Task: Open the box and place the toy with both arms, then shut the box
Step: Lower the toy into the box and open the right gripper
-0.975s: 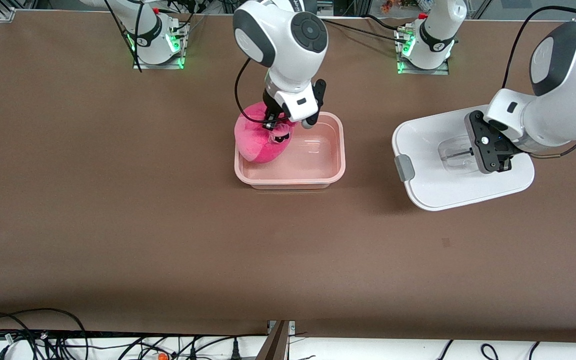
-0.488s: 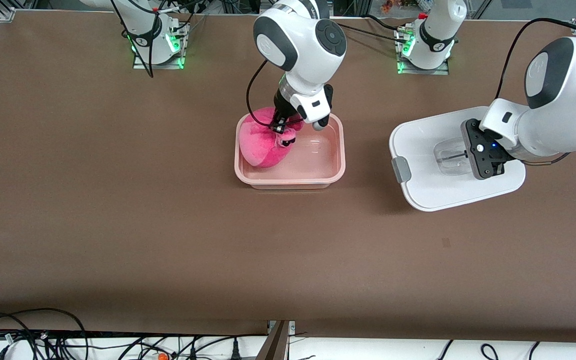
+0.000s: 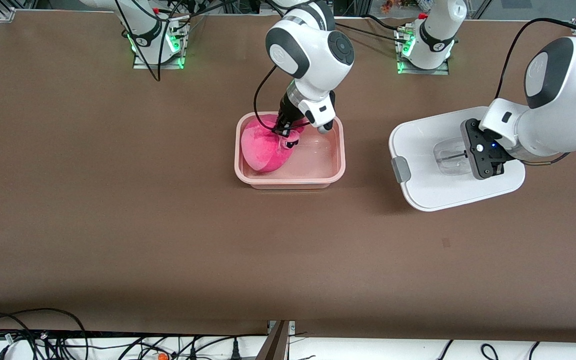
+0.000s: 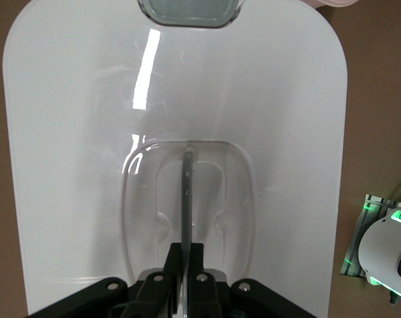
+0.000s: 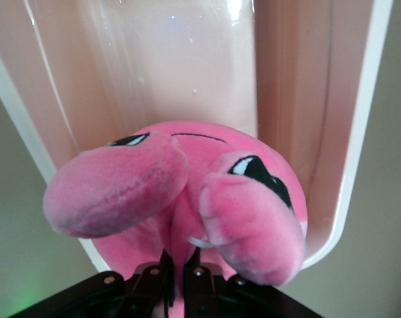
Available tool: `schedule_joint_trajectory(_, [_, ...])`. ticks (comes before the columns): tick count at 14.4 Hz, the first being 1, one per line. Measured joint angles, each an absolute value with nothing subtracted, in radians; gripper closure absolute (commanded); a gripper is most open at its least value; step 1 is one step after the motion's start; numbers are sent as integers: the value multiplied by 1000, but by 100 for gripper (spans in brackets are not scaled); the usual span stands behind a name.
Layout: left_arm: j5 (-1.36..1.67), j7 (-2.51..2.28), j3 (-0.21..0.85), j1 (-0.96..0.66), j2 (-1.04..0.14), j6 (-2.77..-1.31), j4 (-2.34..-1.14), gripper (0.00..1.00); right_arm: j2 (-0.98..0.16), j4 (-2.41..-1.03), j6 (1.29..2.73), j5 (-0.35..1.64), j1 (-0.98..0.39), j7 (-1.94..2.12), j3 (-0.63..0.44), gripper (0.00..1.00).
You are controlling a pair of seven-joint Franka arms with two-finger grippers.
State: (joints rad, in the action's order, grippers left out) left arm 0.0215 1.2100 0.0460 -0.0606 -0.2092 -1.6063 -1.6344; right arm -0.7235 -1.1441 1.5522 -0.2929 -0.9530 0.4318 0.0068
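Observation:
My right gripper is going to let go of the bright pink plush toy, setting it on the middle of the pinkish box's bottom point(image 3: 297, 155) point(image 5: 190, 109).
The open pinkish box point(image 3: 337, 150) stands mid-table without its lid. My right gripper point(image 3: 284, 131) is shut on the bright pink plush toy point(image 3: 263, 147) and holds it inside the box, at the end toward the right arm's side. In the right wrist view the toy point(image 5: 187, 192) hangs from my fingers over the box floor point(image 5: 180, 73). The white lid point(image 3: 428, 165) is toward the left arm's end of the table, with a grey clip point(image 3: 403, 169). My left gripper point(image 3: 468, 156) is shut on the lid's clear handle bar point(image 4: 187, 199).
The robot bases point(image 3: 155, 40) stand along the table's edge farthest from the front camera. Cables point(image 3: 43, 335) lie past the table edge nearest the front camera. The left arm's base point(image 4: 386, 252) shows at the edge of the left wrist view.
My right gripper has moved down and toward the left arm's side, bringing the toy from over the box rim down into the box. My left gripper has shifted the lid slightly.

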Motion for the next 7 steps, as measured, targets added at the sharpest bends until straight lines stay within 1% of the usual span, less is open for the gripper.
schedule_joint_trajectory(7, [22, 1224, 46, -60, -209, -1606, -1634, 100, -792, -1142, 1617, -320, -985, 376, 1, 100])
